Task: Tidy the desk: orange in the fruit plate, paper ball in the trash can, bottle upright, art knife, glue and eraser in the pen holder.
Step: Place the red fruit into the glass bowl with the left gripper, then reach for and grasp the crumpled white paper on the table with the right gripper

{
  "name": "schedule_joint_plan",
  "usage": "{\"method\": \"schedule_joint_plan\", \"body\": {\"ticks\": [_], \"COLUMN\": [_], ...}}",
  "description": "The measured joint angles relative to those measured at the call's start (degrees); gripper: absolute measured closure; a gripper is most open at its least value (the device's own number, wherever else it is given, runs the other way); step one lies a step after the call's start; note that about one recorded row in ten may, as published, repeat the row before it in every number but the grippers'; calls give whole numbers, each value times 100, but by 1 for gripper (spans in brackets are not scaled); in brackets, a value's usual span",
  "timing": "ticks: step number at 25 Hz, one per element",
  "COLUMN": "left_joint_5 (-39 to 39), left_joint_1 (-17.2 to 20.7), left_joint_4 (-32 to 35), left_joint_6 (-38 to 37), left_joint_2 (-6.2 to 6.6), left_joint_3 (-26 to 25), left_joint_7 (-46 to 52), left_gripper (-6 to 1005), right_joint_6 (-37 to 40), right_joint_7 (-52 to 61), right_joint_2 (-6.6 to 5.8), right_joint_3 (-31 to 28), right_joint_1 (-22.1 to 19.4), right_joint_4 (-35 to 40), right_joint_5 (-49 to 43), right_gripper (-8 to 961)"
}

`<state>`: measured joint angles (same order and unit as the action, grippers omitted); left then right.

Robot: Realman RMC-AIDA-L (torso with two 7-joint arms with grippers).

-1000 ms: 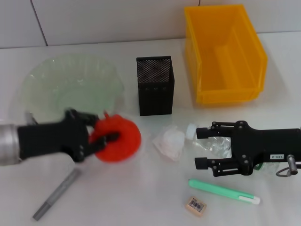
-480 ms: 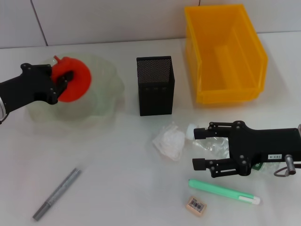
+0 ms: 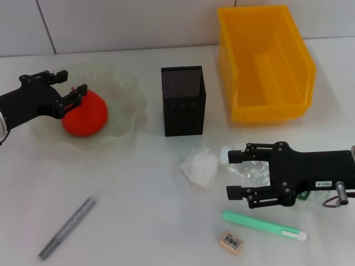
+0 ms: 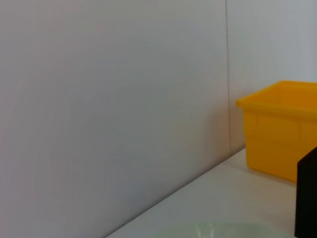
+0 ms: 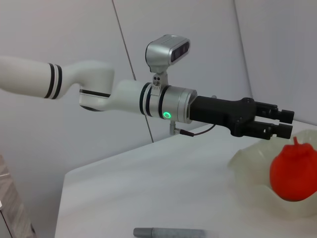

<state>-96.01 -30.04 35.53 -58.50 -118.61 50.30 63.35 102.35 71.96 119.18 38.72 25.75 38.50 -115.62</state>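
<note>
My right gripper is to go next to the paper ball (image 3: pixel 201 167) that is beside the bottle's cap and close there, because the paper ball belongs in the trash can.
The orange (image 3: pixel 84 114) lies in the pale-green fruit plate (image 3: pixel 125 88) at the left. My left gripper (image 3: pixel 72 82) hovers open just above and behind it, clear of the fruit; the right wrist view shows this gripper (image 5: pixel 281 122) over the orange (image 5: pixel 293 173). The clear bottle (image 3: pixel 252 169) lies on its side, and my right gripper (image 3: pixel 234 174) is open, hovering above it. The paper ball (image 3: pixel 199 166) rests just left of the bottle's cap. The eraser (image 3: pixel 232 241) is near the front edge. The pen holder (image 3: pixel 183 100) stands mid-table, the yellow trash can (image 3: pixel 265 64) at the back right.
A green pen-shaped tool with a white tip (image 3: pixel 263 225) lies below my right gripper, and a grey pen-shaped tool (image 3: pixel 67 228) at the front left. I cannot tell which is the glue or the art knife. A tiled wall closes off the back.
My left gripper carried the orange from mid-table up and left to the fruit plate, let it go and opened. The right gripper has hardly moved.
</note>
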Motion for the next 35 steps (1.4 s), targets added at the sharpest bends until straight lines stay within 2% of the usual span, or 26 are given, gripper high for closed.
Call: {"method": "schedule_joint_plan", "body": {"ticks": [4, 6, 8, 10, 11, 12, 13, 14, 15, 19, 20, 26, 31, 35], "left_joint_5": [9, 37, 337, 434, 552, 552, 636, 636, 567, 567, -187, -284, -265, -276], "left_joint_1": [49, 71, 281, 350, 427, 427, 529, 529, 627, 627, 826, 994, 1037, 1048], "left_joint_4": [25, 45, 204, 245, 256, 256, 231, 231, 192, 192, 179, 175, 169, 165], "left_joint_6": [-228, -347, -1158, -1404, -1854, -1854, -2511, -2511, -3136, -3136, -3564, -3684, -3683, -3789], "left_joint_2": [3, 7, 46, 65, 111, 111, 202, 202, 280, 280, 296, 251, 276, 319], "left_joint_3": [10, -2, -59, -72, -84, -84, -91, -91, -74, -74, -43, -77, -95, -99], "left_joint_7": [-15, 0, 111, 129, 140, 140, 142, 142, 141, 141, 87, -139, -276, -248], "left_gripper": [535, 414, 292, 226, 192, 159, 126, 127, 128, 132, 133, 134, 135, 136], "right_joint_6": [2, 7, 10, 14, 17, 26, 41, 56, 71, 88, 96, 256, 350, 516], "right_joint_7": [2, 29, 168, 344, 405, 425, 447, 475, 534, 807, 869, 1270, 1558, 2581], "right_joint_2": [0, -1, -8, -14, -15, -14, -12, -7, -5, -9, -9, -6, -7, -43], "right_joint_3": [-29, -42, -48, -49, -49, -49, -49, -48, -43, 8, 17, 40, 118, 323], "right_joint_1": [0, 0, -4, -16, -22, -29, -35, -41, -42, 2, 7, 9, 87, 210], "right_joint_4": [0, 6, 82, 202, 258, 308, 364, 414, 477, 660, 732, 1108, 1302, 2094], "right_joint_5": [2, 8, 18, 22, 22, 22, 23, 23, 23, 23, 22, 33, 69, -43], "right_gripper": [163, 163, 163, 163, 163, 163, 163, 163, 163, 163, 163, 163, 164, 164]}}
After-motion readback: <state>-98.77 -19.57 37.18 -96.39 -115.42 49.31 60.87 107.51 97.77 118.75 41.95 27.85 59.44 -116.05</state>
